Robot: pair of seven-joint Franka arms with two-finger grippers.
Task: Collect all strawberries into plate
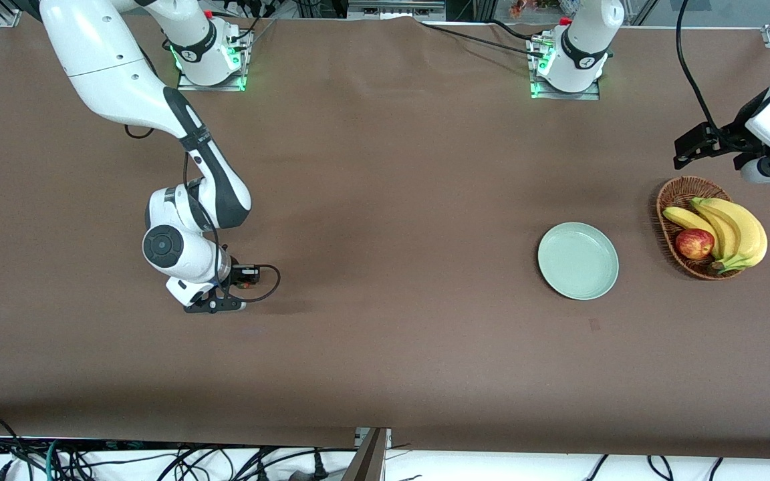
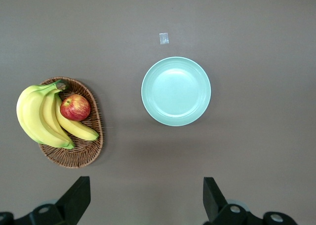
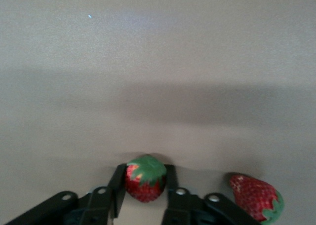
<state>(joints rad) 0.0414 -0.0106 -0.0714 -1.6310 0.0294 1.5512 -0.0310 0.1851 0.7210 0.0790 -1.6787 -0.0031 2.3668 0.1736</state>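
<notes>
Next, I let go of the strawberry with my right gripper on the bare table about a plate's width (image 1: 452, 233) short of the mint-green plate.
In the right wrist view my right gripper (image 3: 144, 178) is shut on a strawberry (image 3: 144, 184), red with a green cap, low at the table. A second strawberry (image 3: 254, 198) lies on the table close beside it. A third is out of view. In the front view the right gripper (image 1: 214, 306) is down at the table toward the right arm's end, and it hides the berries. The mint-green plate (image 1: 578, 260) sits empty toward the left arm's end and also shows in the left wrist view (image 2: 176, 91). My left gripper (image 2: 146, 200) is open, empty and held high (image 1: 689, 150) near the basket.
A brown wicker basket (image 1: 672, 200) with bananas (image 1: 736, 230) and a red-yellow apple (image 1: 694, 243) stands beside the plate at the left arm's end of the table; it also shows in the left wrist view (image 2: 86, 153). A small tape mark (image 1: 594, 325) lies nearer the front camera than the plate.
</notes>
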